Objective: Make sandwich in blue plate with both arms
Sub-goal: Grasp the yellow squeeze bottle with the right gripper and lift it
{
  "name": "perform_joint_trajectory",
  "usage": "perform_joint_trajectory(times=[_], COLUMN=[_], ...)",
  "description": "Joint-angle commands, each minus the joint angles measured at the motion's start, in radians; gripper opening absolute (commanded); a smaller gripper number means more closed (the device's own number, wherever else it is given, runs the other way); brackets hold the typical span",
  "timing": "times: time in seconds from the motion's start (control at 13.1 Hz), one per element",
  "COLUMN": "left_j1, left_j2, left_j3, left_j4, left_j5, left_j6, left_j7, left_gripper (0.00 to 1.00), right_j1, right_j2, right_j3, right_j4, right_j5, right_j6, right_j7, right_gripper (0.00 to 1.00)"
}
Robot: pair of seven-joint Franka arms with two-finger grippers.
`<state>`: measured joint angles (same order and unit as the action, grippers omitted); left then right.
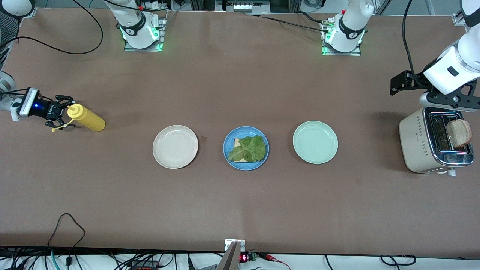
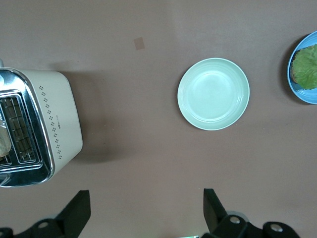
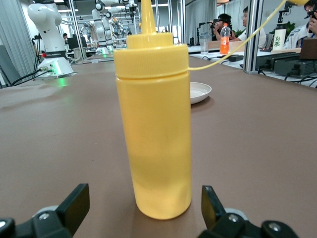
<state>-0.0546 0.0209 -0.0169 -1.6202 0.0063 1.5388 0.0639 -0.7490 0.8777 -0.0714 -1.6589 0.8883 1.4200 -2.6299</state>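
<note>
The yellow squeeze bottle is next: my right gripper will move in on it and close on the lower half of its body [image 1: 93, 121] [image 3: 157, 169], well below the cap.
The blue plate [image 1: 245, 164] lies mid-table between two other plates. On it is one bread slice [image 1: 237, 142] with a crinkly green lettuce leaf [image 1: 248, 149] uppermost. The plate's edge [image 2: 300, 95] and the leaf [image 2: 307, 67] also show in the left wrist view. A second toast slice [image 1: 458, 133] stands in the toaster [image 1: 414, 144]. My left gripper [image 1: 399, 83] [image 2: 146, 194] is open and empty, up in the air over the table beside the toaster. My right gripper [image 1: 63, 111] [image 3: 144, 193] is low and open, with a yellow squeeze bottle [image 1: 87, 118] [image 3: 153, 124] upright just ahead of its fingertips, untouched.
A beige plate [image 1: 175, 146] [image 3: 199, 92] lies toward the right arm's end of the blue plate. A pale mint-green plate [image 1: 315, 142] [image 2: 213, 94] lies toward the left arm's end. The toaster [image 2: 47, 124] stands at the left arm's end of the table.
</note>
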Motion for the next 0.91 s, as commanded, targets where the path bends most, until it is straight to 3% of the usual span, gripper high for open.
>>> perform_joint_trajectory(times=[0.0,0.23,0.84], left_j1=[-0.002,-0.001,-0.001], left_j2=[-0.004,-0.004,-0.003], left_j3=[-0.008,-0.008,-0.008], left_j4=[0.019,0.019,0.020], left_j5=[0.001,0.001,0.007], left_j6=[-0.022,-0.022,-0.020], left_j7=[-0.006,-0.004,-0.004], left_gripper=[1.00,1.00,1.00], right_j1=[-0.018,-0.009,0.056], right_j2=[0.037,0.043,0.064], right_j3=[0.036,0.068,0.076], right_j4=[0.028,0.022,0.022], right_j5=[0.018,0.018,0.020], right_j6=[-0.021,-0.021,-0.006], right_j7=[-0.034,-0.036,-0.025], right_gripper=[1.00,1.00,1.00])
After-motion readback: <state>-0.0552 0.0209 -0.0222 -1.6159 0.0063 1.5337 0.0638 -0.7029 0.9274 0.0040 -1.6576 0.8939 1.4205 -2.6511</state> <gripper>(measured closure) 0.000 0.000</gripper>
